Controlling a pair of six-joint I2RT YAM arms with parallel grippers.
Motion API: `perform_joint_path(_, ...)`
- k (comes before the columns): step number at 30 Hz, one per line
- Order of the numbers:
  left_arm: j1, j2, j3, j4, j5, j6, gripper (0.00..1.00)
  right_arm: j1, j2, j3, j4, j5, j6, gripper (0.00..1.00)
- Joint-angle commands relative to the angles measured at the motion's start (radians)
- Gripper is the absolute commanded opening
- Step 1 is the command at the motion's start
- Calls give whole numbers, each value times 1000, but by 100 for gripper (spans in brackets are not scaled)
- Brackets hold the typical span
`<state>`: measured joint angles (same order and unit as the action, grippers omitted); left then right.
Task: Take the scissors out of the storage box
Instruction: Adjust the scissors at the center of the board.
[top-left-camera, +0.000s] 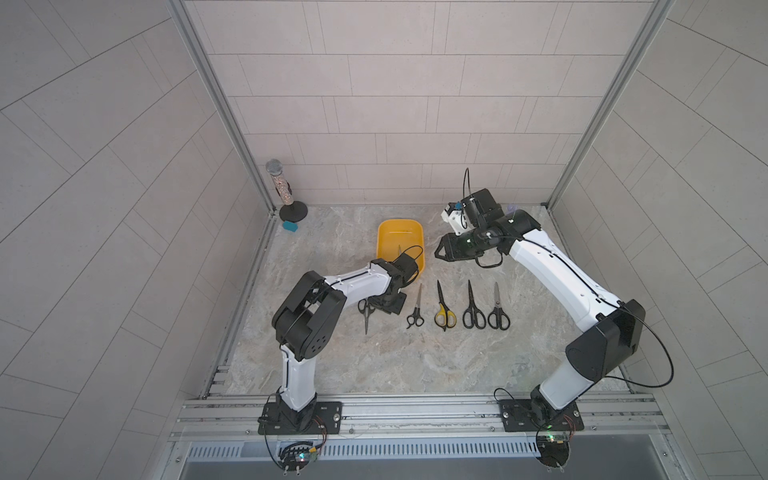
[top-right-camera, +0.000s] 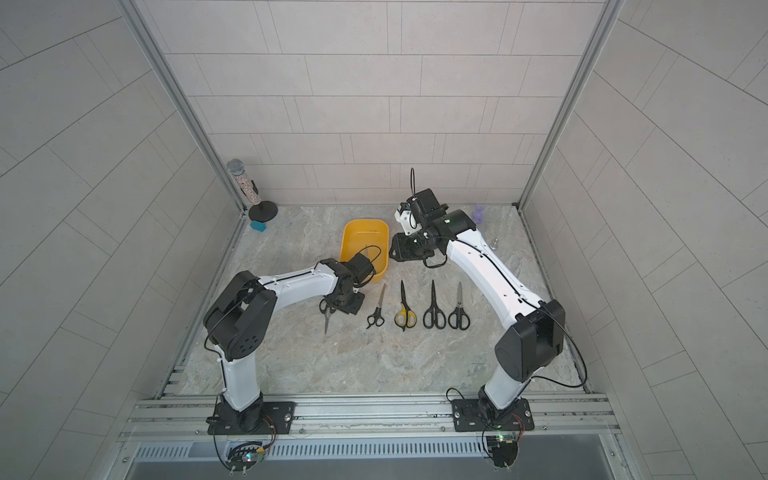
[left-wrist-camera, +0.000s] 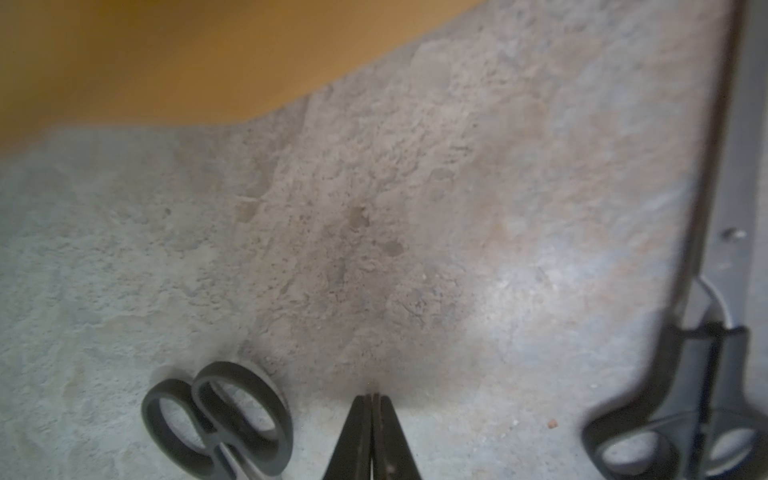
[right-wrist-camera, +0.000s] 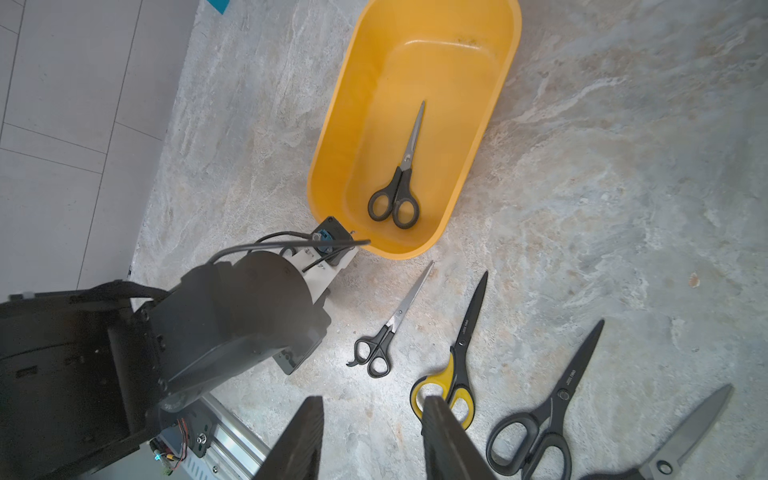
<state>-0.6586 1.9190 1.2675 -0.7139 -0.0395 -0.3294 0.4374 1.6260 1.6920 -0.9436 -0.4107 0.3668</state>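
Observation:
My left gripper is shut beside the handles of the scissors that point back toward my base, so I need to back away, open, turn and grab the scissors where handles meet blades (top-left-camera: 366, 315).
The yellow storage box (top-left-camera: 384, 241) (right-wrist-camera: 340, 137) lies at the table's back middle, with one black-handled pair of scissors (right-wrist-camera: 399, 178) lying flat inside. Several more pairs form a row in front: small black (top-left-camera: 416, 309), yellow-and-black (top-left-camera: 444, 309), and two large black ones (top-left-camera: 473, 309) (top-left-camera: 498, 309). Another pair (top-left-camera: 365, 316) (left-wrist-camera: 216, 419) lies left of the row, blades toward the front. My left gripper (left-wrist-camera: 372, 397) is shut and empty, tips low over the table just beside that pair's handles. My right gripper (right-wrist-camera: 374, 401) (top-left-camera: 442, 249) hovers open and empty right of the box.
A microphone on a round stand (top-left-camera: 282, 187) and a small teal block (top-left-camera: 290, 226) sit in the back left corner. A small purple object (top-right-camera: 480, 212) is at the back right. An aluminium rail (top-left-camera: 415, 411) with the arm bases runs along the front edge.

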Motion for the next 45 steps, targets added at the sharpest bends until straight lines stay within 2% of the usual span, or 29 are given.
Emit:
perform_joint_path(1,45,12,-7,-24,51,-151,9,-7,-60,-8,-11,20,-3,44)
perform_joint_path(3,57,-39,-16,9,61,-187,11,-9,-67,-11,-10,21,-2,44)
perform_joint_path(6,61,-132,1,-3,-20,-193,26,-8,-73,-12,-7,20,1,45)
perform_joint_path(7,63,-163,0,-5,-38,-166,30,-9,-74,-11,-6,20,0,45)
perform_joint_path(9,69,-219,-7,-19,-21,-68,32,-8,-72,-8,-6,17,0,44)
perform_joint_path(13,70,-341,-69,-67,4,264,38,-8,-74,-3,-3,15,-3,45)
perform_joint_path(15,68,-400,-120,-67,-87,437,39,-8,-72,-3,2,13,-5,45)
perform_joint_path(18,65,-561,-322,37,-82,926,38,-8,-66,-6,13,-8,5,45)
perform_joint_path(19,67,-637,-422,142,-103,1053,39,-9,-64,-5,12,-21,11,45)
perform_joint_path(20,87,-713,-509,232,-74,1178,40,-9,-65,-2,11,-30,15,45)
perform_joint_path(22,164,-763,-561,294,29,1286,39,-8,-74,-5,5,-42,17,45)
perform_joint_path(23,188,-738,-555,281,52,1339,36,-8,-82,-12,3,-40,17,45)
perform_joint_path(25,192,-661,-558,285,24,1436,31,-8,-93,-28,6,-45,17,45)
perform_joint_path(27,191,-607,-561,324,2,1465,30,-7,-101,-47,10,-51,20,45)
perform_joint_path(29,190,-576,-588,414,29,1507,30,-5,-120,-75,16,-46,25,45)
perform_joint_path(34,190,-475,-570,475,76,1555,30,-3,-156,-119,28,-28,37,45)
perform_joint_path(39,184,-476,-505,436,72,1573,31,-3,-170,-124,31,-7,43,45)
perform_joint_path(45,168,-422,-444,348,66,1515,31,-3,-158,-104,28,-4,42,45)
